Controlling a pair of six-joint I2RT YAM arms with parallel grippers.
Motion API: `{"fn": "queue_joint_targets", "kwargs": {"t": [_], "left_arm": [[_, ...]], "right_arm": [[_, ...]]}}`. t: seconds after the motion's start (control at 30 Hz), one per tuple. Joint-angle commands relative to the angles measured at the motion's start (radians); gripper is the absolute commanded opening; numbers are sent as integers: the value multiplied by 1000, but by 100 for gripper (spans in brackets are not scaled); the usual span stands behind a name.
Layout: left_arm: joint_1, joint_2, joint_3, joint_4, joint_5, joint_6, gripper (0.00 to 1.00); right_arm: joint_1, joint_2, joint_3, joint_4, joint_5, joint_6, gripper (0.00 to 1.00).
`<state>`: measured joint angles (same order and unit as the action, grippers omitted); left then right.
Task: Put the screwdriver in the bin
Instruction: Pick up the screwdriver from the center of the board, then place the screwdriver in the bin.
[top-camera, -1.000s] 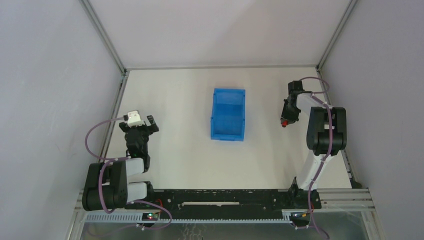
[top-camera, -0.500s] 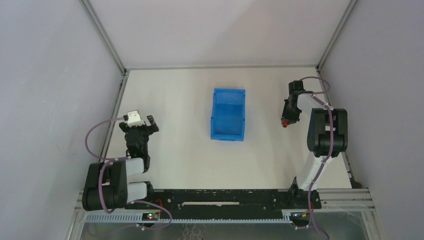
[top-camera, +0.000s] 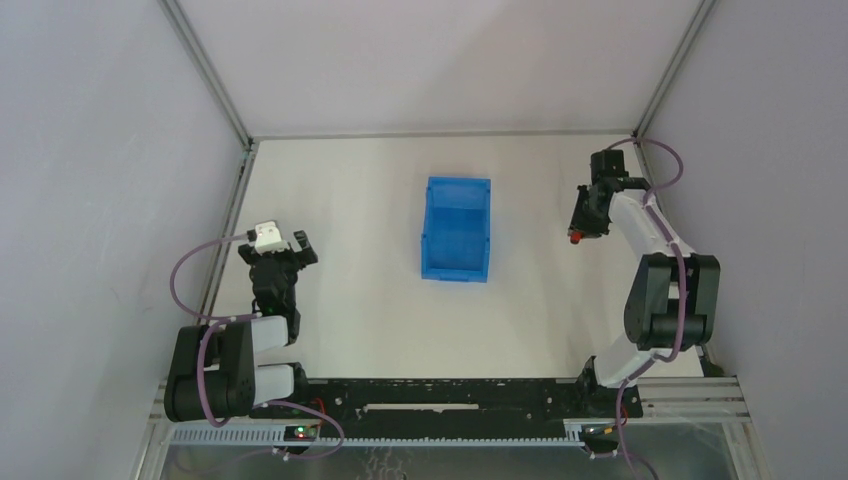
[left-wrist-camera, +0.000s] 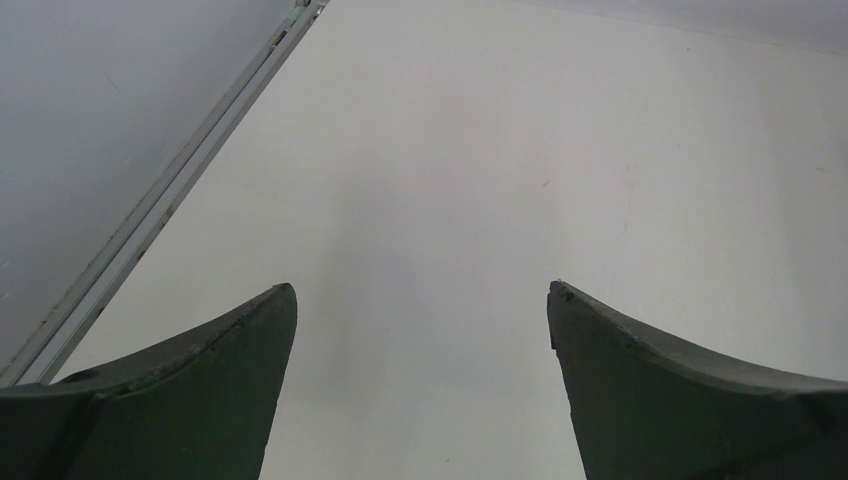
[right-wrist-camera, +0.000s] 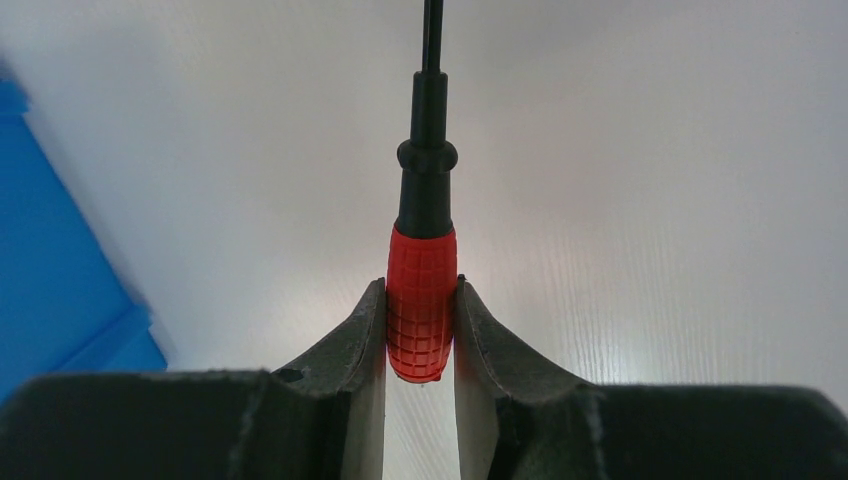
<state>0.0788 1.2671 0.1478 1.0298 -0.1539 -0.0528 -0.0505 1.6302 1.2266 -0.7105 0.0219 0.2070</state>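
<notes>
I need to set the screwdriver down with my right gripper on the middle of the blue bin's bottom (top-camera: 464, 232).
The blue bin (top-camera: 457, 229) stands on the white table in the middle of the top view; one corner also shows at the left edge of the right wrist view (right-wrist-camera: 50, 270). My right gripper (top-camera: 580, 228) is to the right of the bin, raised off the table, and is shut on the screwdriver's red handle (right-wrist-camera: 421, 300); its dark shaft points away from the fingers. A red spot of the screwdriver (top-camera: 575, 239) shows at the gripper in the top view. My left gripper (top-camera: 290, 247) is open and empty at the table's left side, far from the bin.
An aluminium frame rail (top-camera: 228, 240) runs along the table's left edge beside my left gripper and shows in the left wrist view (left-wrist-camera: 160, 215). Grey walls enclose the table on three sides. A black rail (top-camera: 450, 395) with the arm bases lies along the near edge.
My right arm's elbow has swung to the right and toward the front; the gripper with the screwdriver moved slightly up and away. The left arm has not moved.
</notes>
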Motion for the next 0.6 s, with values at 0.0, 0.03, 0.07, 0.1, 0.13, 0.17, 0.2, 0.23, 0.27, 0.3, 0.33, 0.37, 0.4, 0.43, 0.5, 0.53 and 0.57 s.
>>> {"fn": "queue_joint_targets", "kwargs": {"t": [0.0,0.03,0.07,0.1,0.13,0.17,0.2,0.23,0.27,0.3,0.33,0.37,0.4,0.43,0.5,0.53,0.57], "left_arm": [[-6,-11,41,28,-12,17,100],[-7,-11,42,28,-11,16,100],[-7,-11,41,28,-12,17,100],[-7,-11,41,28,-11,16,100],[-7,-11,41,28,-10,17,100],[-7,-10,41,29,-10,17,100],[-7,-11,42,28,-10,16,100],[-7,-9,42,28,-11,16,100],[-7,-10,41,29,-12,16,100],[-7,-10,42,28,-12,17,100],[-7,-11,41,29,-11,16,100],[-7,-10,41,28,-11,16,100],[-7,-10,41,29,-11,17,100],[-7,-11,41,28,-11,17,100],[-7,-11,40,29,-11,16,100],[-7,-10,41,29,-12,17,100],[-7,-11,41,28,-11,17,100]], "right_arm": [[16,-90,59,-66,-13,6,0],[19,-102,65,-77,-12,7,0],[23,-113,78,-88,-11,8,0],[30,-122,90,-104,-10,11,0],[36,-135,101,-112,-6,13,0],[43,-142,113,-119,-4,13,0],[46,-148,128,-127,3,16,0],[60,-152,145,-136,12,22,0],[82,-155,161,-144,17,24,0],[96,-158,182,-150,21,26,0],[112,-160,200,-158,27,27,0],[131,-162,222,-165,33,28,0],[150,-162,245,-174,38,29,0],[171,-163,269,-183,40,29,0],[213,-158,316,-195,39,30,0],[234,-155,342,-199,39,33,0],[254,-151,367,-200,35,35,0]]}}
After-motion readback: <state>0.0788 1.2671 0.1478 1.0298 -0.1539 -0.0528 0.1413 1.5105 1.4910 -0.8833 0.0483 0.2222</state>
